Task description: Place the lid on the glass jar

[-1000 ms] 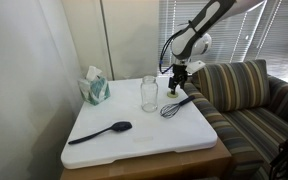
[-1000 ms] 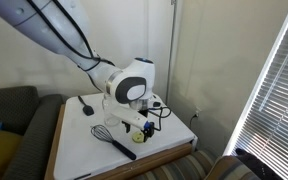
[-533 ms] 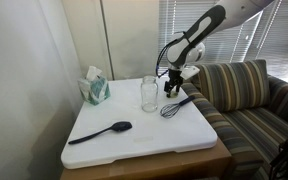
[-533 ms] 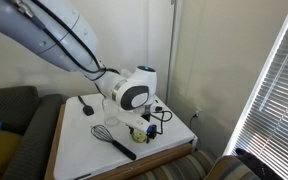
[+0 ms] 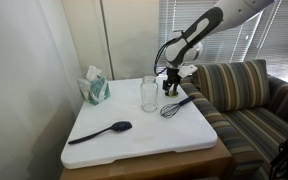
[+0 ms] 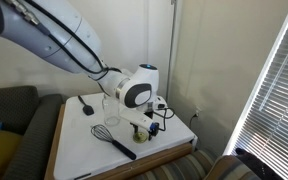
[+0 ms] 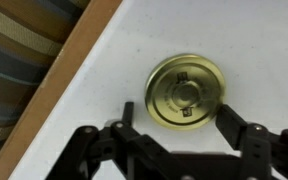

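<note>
My gripper's fingertips are short of the lid's middle, so next I open, center the fingers over the lid and grip its widest part (image 7: 150,93) before lifting.
The lid (image 7: 186,92) is a flat round olive-green disc lying on the white table, near its wooden edge. My gripper (image 7: 181,118) is open just above it, with one finger (image 7: 129,115) on each side of the disc's near half and no contact visible. In an exterior view the gripper (image 5: 171,86) hangs low over the table's back corner, just beside the glass jar (image 5: 149,93), which stands upright and open-mouthed. In an exterior view the gripper (image 6: 141,125) sits over the lid (image 6: 139,133), which barely shows.
A black wire whisk (image 5: 174,105) lies on the table next to the gripper, and a black spoon (image 5: 101,132) lies near the front. A teal tissue box (image 5: 95,88) stands at the back. A striped sofa (image 5: 249,95) adjoins the table (image 5: 174,135).
The gripper has come down and moved a little toward the jar, and is now low over the lid. The jar, whisk and spoon have not moved.
</note>
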Motion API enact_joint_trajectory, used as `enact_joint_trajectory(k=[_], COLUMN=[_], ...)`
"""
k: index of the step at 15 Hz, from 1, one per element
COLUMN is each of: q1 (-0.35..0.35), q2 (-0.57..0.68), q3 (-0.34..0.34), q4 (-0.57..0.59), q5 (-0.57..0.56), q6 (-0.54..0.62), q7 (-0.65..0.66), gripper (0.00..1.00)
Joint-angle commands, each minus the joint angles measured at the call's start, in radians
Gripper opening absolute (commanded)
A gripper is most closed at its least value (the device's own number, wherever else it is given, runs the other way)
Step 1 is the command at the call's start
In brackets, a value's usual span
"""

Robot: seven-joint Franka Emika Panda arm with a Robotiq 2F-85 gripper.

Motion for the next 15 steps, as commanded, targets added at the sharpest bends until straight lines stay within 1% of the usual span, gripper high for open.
enact_joint_trajectory(k=[1, 2, 3, 4, 5, 6, 10, 15], q1=[-0.009, -0.009, -0.012, -0.008, -0.004, 0.003, 0.024, 0.031], q2=[0.020, 0.018, 0.018, 0.018, 0.018, 0.019, 0.010, 0.011], q3=[0.017, 0.016, 0.021, 0.018, 0.018, 0.014, -0.001, -0.010], q4=[0.024, 0.026, 0.027, 0.029, 0.031, 0.032, 0.034, 0.040], q5=[-0.007, -0.007, -0.004, -0.006, -0.007, -0.011, -0.019, -0.025], q6=[-0.058, -0.067, -0.081, -0.096, -0.119, -0.130, -0.192, -0.208], q7=[-0.009, -0.008, -0.012, -0.007, -0.004, 0.004, 0.028, 0.052], gripper=[0.71, 0.69, 0.91, 0.93, 0.98, 1.00, 1.00, 1.00])
